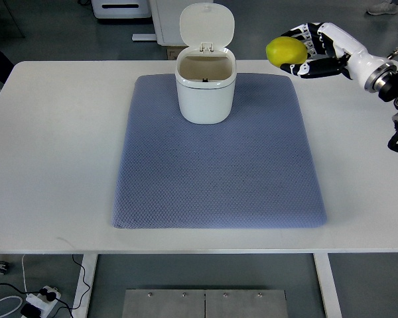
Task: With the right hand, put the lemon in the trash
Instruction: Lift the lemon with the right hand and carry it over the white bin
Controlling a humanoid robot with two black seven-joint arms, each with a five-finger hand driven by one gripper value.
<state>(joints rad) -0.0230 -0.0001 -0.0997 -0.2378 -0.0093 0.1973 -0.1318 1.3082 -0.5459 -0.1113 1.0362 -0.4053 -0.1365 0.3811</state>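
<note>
My right gripper will release the yellow lemon inside the opening of the white trash bin [205, 69]. The lemon is still in the air, beside the bin.
A yellow lemon [286, 51] is held in the air above the table's far right part. My right hand [312, 50] is shut on it, its arm reaching in from the right edge. The white trash bin [205, 86] stands at the far end of the blue-grey mat [219, 159], to the left of the lemon. Its lid [207, 26] is flipped up and the inside looks empty. The lemon is apart from the bin, about one bin-width to the right of its rim. My left arm does not show.
The white table [53, 152] spreads under the mat, with bare surface left and right. Beyond the far edge stand white cabinets [166, 16] on a grey floor. Cables and a power strip [40, 299] lie below the front edge.
</note>
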